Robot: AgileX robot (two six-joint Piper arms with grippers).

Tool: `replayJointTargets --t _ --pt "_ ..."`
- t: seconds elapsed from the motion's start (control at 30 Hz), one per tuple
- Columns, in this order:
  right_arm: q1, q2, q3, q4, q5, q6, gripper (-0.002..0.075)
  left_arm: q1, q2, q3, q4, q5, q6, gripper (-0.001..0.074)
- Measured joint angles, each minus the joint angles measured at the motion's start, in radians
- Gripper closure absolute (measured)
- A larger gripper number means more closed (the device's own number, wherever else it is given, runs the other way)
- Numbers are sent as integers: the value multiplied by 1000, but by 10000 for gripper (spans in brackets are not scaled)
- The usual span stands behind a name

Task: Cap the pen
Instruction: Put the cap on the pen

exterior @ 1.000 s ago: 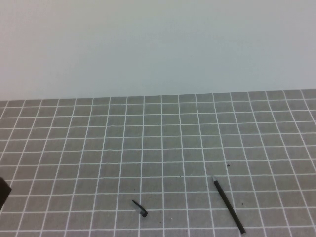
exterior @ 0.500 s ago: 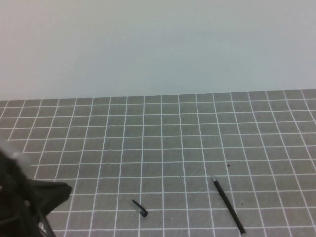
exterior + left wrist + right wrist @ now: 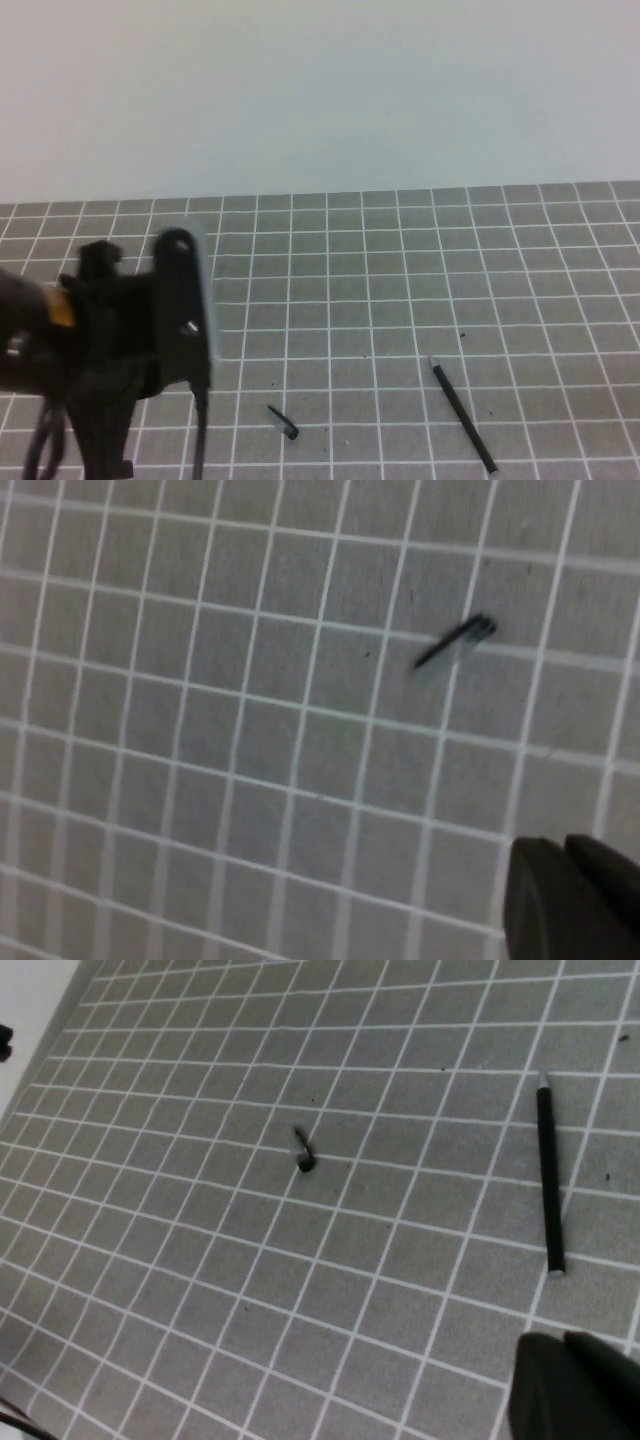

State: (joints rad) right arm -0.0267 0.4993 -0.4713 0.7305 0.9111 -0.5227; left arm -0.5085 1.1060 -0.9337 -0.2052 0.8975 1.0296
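Observation:
Next, my left gripper moves next to the short black cap's middle (image 3: 282,421) (image 3: 455,648), beside the cap's thick end, and closes there.
The pen (image 3: 462,415) is a thin black stick with a pale tip. It lies on the grid mat at the front right, tip pointing away from me. It also shows in the right wrist view (image 3: 547,1175). The short black cap (image 3: 283,422) lies apart from it, a few squares to its left, and shows in the left wrist view (image 3: 455,643) and the right wrist view (image 3: 303,1150). My left arm (image 3: 150,320) hangs over the mat's left side. My left gripper (image 3: 565,845) is shut and empty, above the mat, short of the cap. My right gripper (image 3: 562,1340) is shut and empty, near the pen's rear end.
The grey mat with white grid lines (image 3: 400,280) covers the table up to a plain pale wall (image 3: 320,90) at the back. Black cables (image 3: 45,440) hang under the left arm.
My left arm has swung into the high view from the lower left corner, moving up and to the right. The pen and the cap have not moved.

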Motion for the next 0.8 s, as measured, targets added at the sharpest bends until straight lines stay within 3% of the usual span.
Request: replayJointTargets --t 0.13,0.27,0.6,0.7,0.8 --pt "0 -2 0 0 -1 -32 729 -89 77 -5 127 -69 120 738" --pt "0 -2 0 0 -5 -32 729 -125 165 -5 183 -149 158 738" --pt "44 -2 0 -14 3 -33 729 -128 307 -5 58 -316 158 731" --pt "63 -2 0 -39 5 -33 729 -128 340 -5 54 -321 158 680" --pt "77 -2 0 -51 5 -33 729 -128 368 -5 32 -319 158 566"
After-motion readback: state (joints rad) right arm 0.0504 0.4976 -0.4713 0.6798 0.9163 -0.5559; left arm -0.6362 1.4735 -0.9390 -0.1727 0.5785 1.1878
